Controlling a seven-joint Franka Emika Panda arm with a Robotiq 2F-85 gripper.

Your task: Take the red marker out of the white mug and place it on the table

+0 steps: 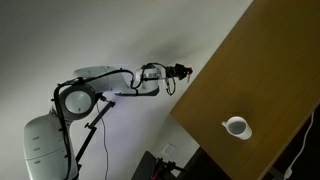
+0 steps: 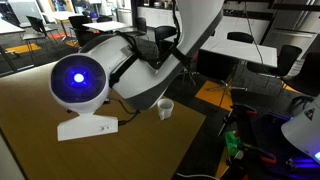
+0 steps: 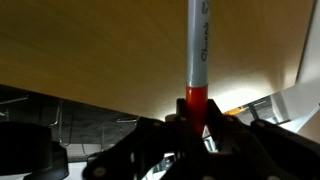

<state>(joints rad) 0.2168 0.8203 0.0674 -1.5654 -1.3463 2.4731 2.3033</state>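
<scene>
I need to set the red marker down and let go of it with my gripper on the brown table [image 1: 198, 97], between the white mug and the wall.
In the wrist view my gripper [image 3: 197, 128] is shut on the red marker [image 3: 197, 98]. The marker has a red end between the jaws and a grey barrel with lettering that points away over the brown wooden table [image 3: 90, 50]. The white mug [image 1: 237, 127] stands upright on the table [image 1: 260, 70] near its edge, and it also shows in an exterior view [image 2: 165, 108]. My gripper [image 1: 181, 70] is held off the table's side, well apart from the mug. The marker shows small at my gripper in the first exterior view, and is hidden behind my arm in the second.
A white rounded body with a glowing blue light [image 2: 75, 82] is a joint of my own arm, held up over the table [image 2: 120, 150]. The table's edge runs just beyond the mug. Cables and a green object [image 2: 232, 146] lie off the edge. Office desks and chairs [image 2: 245, 45] stand behind.
</scene>
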